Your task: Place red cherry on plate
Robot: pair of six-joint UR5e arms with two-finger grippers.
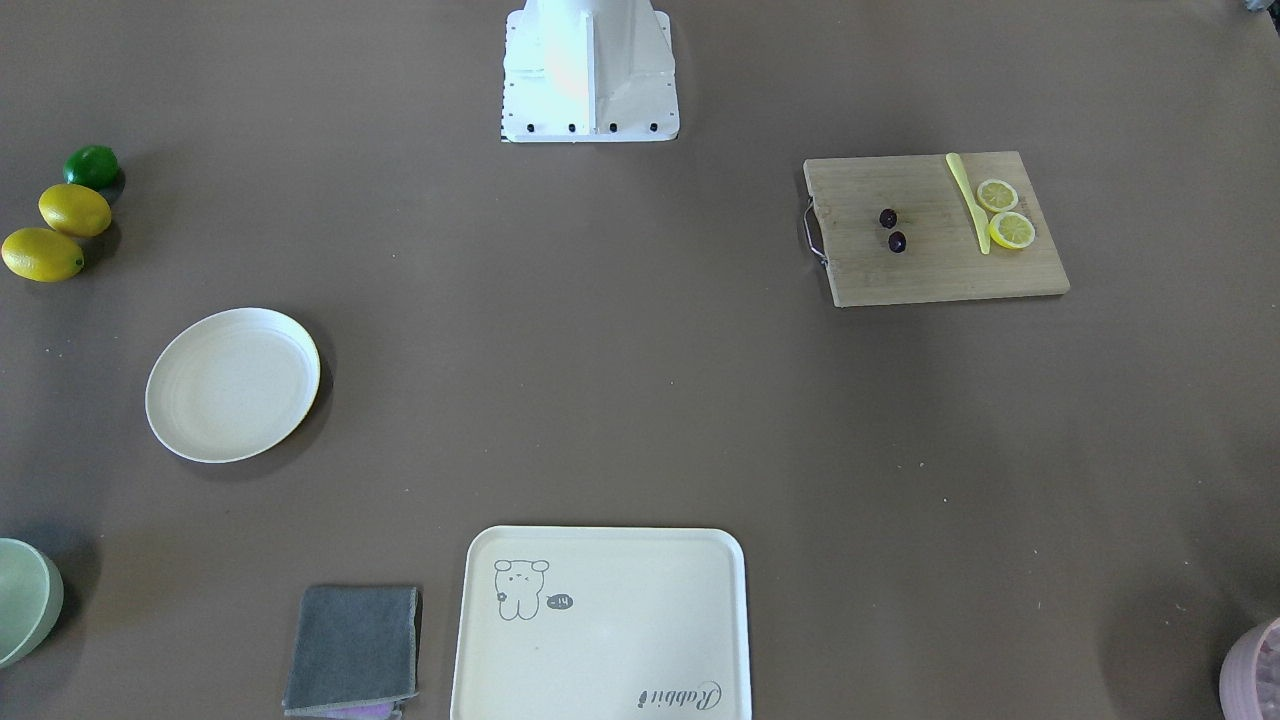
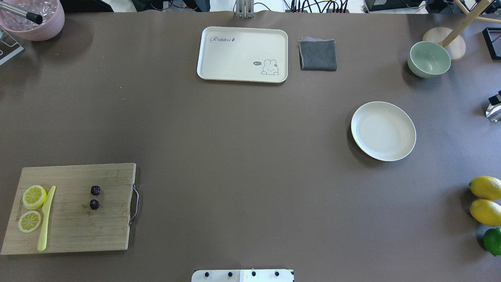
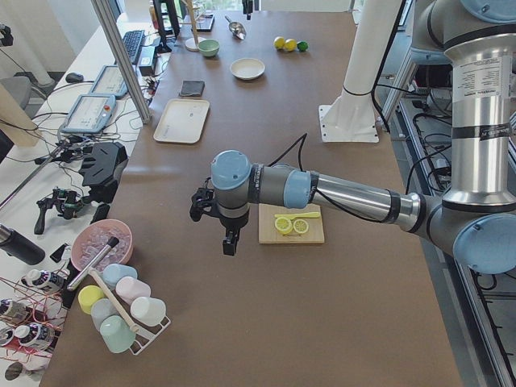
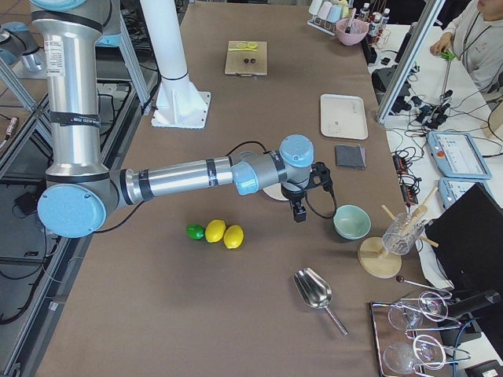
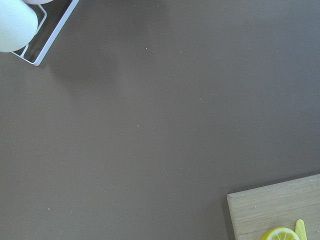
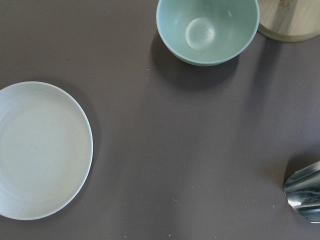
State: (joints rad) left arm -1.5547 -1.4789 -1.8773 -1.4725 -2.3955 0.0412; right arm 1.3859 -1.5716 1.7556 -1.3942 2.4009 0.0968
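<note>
The robot's right gripper should go to the cream plate next and close on the plate's rim [image 1: 148, 397] [image 6: 92, 147], on the side farthest from the cutting board.
The red cherry, two tiny dark fruits, lies on a wooden cutting board [image 2: 70, 207] at the near left of the table; the front view shows the cherry [image 1: 892, 230] too. The round cream plate [image 2: 383, 131] sits bare on the right side, and its edge fills the left of the right wrist view [image 6: 40, 150]. My left gripper [image 3: 230, 244] hangs above the table beside the board's outer end. My right gripper [image 4: 299, 214] hovers between the plate and the green bowl. Only the side views show them, so I cannot tell whether either is open or shut.
Two lemon slices [image 2: 33, 197] and a yellow knife [image 2: 46, 219] share the board. A cream tray [image 2: 242, 54], grey cloth [image 2: 318, 55] and green bowl [image 2: 429, 58] line the far edge. Lemons [image 2: 485, 200] and a lime sit near right; a metal scoop [image 6: 304, 192] lies beyond.
</note>
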